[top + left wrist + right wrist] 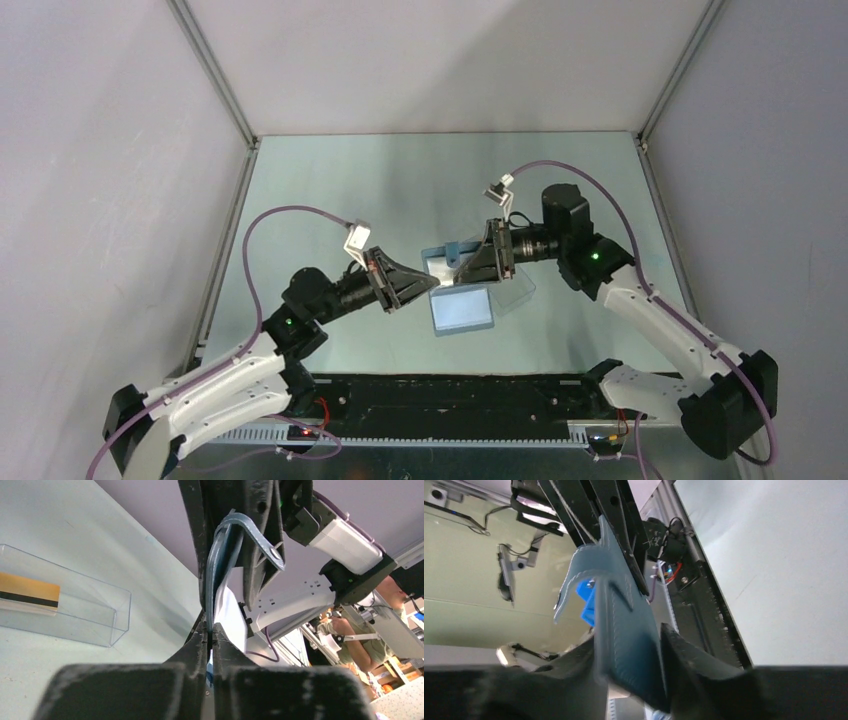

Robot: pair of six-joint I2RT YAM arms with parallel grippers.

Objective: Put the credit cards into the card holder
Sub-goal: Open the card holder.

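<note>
The card holder is pinched beside its fold by my left gripper, so that gripper should take the pale blue flap farther down (pixel 443 318) while my right gripper keeps the card holder steady.
The blue card holder (pixel 462 308) hangs open between my two grippers above the table's middle, its paler inside facing up. My left gripper (pixel 428 287) is shut on one thin edge of the card holder (pixel 220 565), whose clasp tab (pixel 274 555) curls over at the top. My right gripper (pixel 629 635) stands with its jaws apart around the other flap (pixel 624 620); one finger (pixel 684 650) lies against it. An orange-gold credit card (pixel 27 594) with a black stripe lies inside a clear box, right of my left gripper.
The clear plastic box (pixel 515 290) sits on the table just beneath the right gripper and shows in the left wrist view (pixel 75 615). Metal frame rails (pixel 225 240) border the table on both sides. A black strip (pixel 450 400) runs along the near edge between the arm bases.
</note>
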